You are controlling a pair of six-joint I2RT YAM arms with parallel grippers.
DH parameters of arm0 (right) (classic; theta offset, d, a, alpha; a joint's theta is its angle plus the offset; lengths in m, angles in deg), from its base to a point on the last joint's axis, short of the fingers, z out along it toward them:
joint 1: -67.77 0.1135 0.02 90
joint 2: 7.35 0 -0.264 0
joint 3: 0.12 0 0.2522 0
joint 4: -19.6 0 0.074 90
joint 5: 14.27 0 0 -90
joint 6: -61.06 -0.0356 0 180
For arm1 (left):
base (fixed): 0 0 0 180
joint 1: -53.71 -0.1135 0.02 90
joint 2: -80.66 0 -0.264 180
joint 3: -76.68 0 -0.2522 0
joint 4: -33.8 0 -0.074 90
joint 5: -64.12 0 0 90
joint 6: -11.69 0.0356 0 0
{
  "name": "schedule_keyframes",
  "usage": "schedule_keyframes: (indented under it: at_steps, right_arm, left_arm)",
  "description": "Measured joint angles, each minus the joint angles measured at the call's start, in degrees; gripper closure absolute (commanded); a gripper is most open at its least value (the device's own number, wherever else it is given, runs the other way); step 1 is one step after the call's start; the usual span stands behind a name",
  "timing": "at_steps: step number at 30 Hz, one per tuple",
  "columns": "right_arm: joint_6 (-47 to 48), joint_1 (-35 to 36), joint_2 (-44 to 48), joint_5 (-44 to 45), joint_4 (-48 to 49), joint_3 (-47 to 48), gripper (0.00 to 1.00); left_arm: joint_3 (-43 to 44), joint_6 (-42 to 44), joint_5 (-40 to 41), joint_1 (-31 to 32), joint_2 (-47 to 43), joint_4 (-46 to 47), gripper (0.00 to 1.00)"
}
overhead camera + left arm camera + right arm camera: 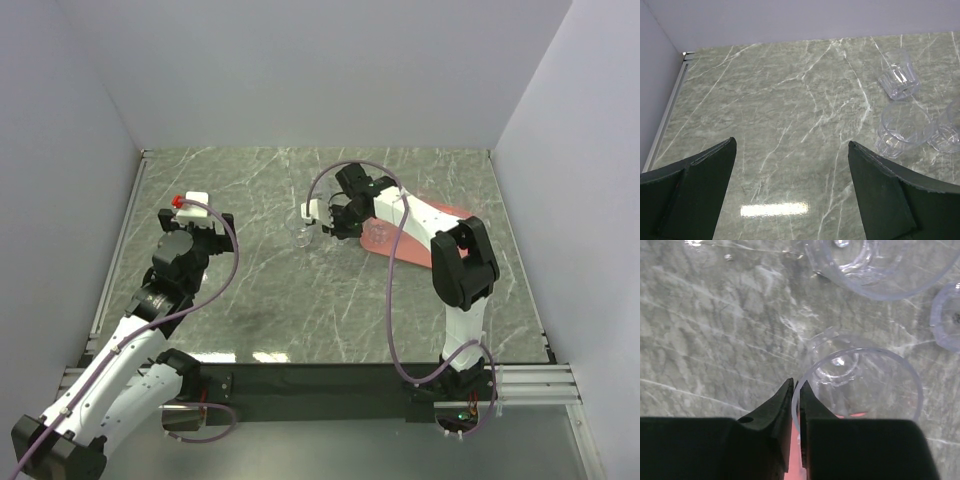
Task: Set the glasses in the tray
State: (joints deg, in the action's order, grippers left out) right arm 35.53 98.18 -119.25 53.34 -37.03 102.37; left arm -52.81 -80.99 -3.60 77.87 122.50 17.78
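Observation:
The robot's right gripper will set the clear glass down on the salmon-pink tray's front side (413, 237), next to the corner glass.
My right gripper (796, 385) is shut on the near rim of a clear glass (862, 382), one finger inside the wall and one outside. Two more glasses (880, 265) (947, 322) stand beyond it on the marble. A strip of the salmon-pink tray (795, 455) shows between and under the fingers. From above, the right gripper (325, 215) hovers at the left end of the tray (445, 215), with a glass (304, 234) beside it. My left gripper (792, 150) is open over bare marble, with three glasses (899, 80) (900, 129) (947, 131) to its right.
The green marble table (250, 300) is walled in by white panels on three sides. A metal rail (118, 240) runs along its left edge. The left arm (180, 255) sits at the left of the table, well away from the tray.

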Motion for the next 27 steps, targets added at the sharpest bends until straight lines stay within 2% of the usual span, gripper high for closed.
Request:
schedule_keyframes:
  at_steps: [1, 2, 14, 21, 27]
  right_arm:
    - [-0.22, 0.15, 0.00, 0.39, 0.22, 0.07, 0.99]
    - [-0.22, 0.22, 0.00, 0.44, 0.07, 0.15, 1.00]
    - [-4.46, 0.70, 3.43, 0.20, -2.45, 2.43, 1.00]
    - [-7.50, 0.83, 15.85, -1.97, -3.30, 2.45, 1.00]
    - [-9.18, 0.17, 28.20, -2.95, -3.08, -4.02, 1.00]
  left_arm:
    - [0.00, -0.02, -0.02, -0.09, 0.00, 0.00, 0.01]
    - [0.00, -0.02, -0.04, -0.13, 0.00, 0.00, 0.01]
    - [0.00, -0.04, -0.46, -0.59, 0.00, 0.00, 0.01]
    - [0.00, -0.04, -0.59, -0.63, 0.00, 0.00, 0.01]
    - [0.00, -0.04, -1.25, -0.63, 0.33, 0.02, 0.01]
